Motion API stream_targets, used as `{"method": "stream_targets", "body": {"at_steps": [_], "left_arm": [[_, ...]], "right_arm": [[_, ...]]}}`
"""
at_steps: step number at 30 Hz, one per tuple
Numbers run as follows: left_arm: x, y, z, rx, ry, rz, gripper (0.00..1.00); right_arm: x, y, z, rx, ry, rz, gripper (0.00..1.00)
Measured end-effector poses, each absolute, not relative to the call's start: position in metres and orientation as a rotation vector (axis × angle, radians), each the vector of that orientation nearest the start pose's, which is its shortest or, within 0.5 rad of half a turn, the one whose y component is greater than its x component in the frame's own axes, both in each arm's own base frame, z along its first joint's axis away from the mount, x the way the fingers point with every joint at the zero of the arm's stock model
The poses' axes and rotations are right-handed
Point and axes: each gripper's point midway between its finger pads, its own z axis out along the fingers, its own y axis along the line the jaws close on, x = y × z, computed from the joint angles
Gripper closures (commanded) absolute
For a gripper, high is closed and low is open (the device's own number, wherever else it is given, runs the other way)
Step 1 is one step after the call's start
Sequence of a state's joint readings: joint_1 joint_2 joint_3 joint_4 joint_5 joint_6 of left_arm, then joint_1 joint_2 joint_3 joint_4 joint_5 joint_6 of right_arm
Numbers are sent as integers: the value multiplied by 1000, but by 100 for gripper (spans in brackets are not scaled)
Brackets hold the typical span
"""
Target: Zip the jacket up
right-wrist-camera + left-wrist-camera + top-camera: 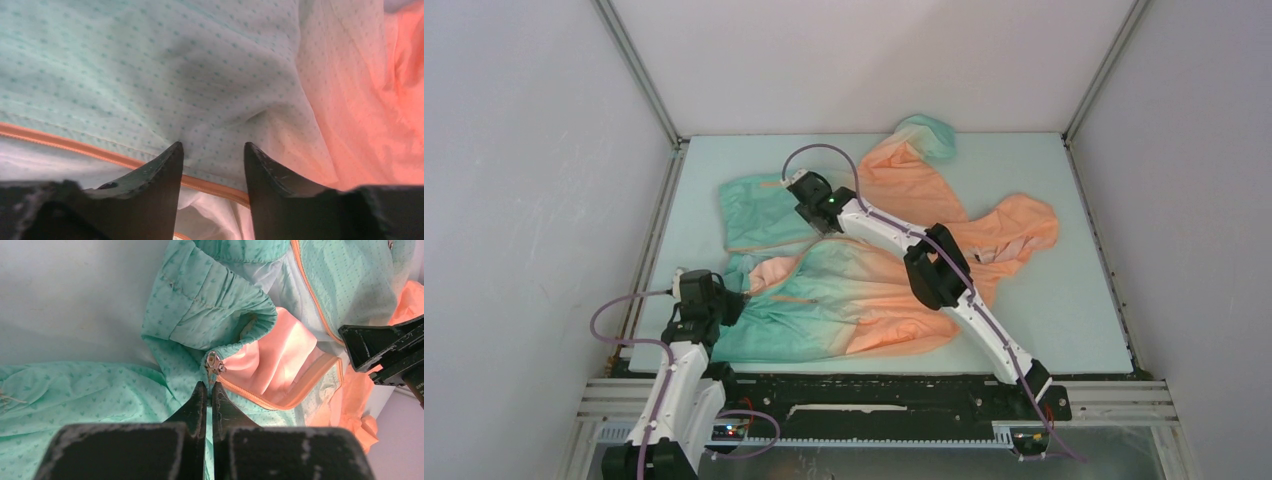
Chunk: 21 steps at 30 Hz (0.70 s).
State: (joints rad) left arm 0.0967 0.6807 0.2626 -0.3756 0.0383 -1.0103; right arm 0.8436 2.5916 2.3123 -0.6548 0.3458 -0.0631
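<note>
The robot's right gripper is hovering far up the orange zip edge of the other front panel, so it should move down and take that panel's hem corner [731,249] for the slider.
The jacket [874,300] lies spread on the table, teal at the left and fading to orange at the right, its front open. My left gripper [732,300] [209,386] is shut on the teal hem fabric just below the metal zip slider [214,363]. The orange zip tape [270,397] runs off to the right from there. My right gripper [799,195] [212,146] hovers open over the other front panel, and an orange zip edge [70,145] crosses under its fingers. In the left wrist view, the right gripper's black body [385,350] shows at the right edge.
The hood [1024,225] lies at the right and one sleeve [924,135] reaches the far edge. The pale green tabletop [1064,330] is bounded by grey walls and a metal rail [652,250] on the left. The arm bases stand at the near edge.
</note>
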Motion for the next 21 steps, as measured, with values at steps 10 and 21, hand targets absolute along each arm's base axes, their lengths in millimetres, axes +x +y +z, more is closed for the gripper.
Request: {"method": "stream_targets", "body": {"at_steps": [10, 21], "left_arm": [[224, -20, 43, -1255, 2067, -477, 100], [223, -20, 23, -1272, 2160, -426, 100]], "right_arm": [[461, 384, 24, -870, 2277, -92, 100], [467, 371, 83, -766, 2252, 50, 47]]}}
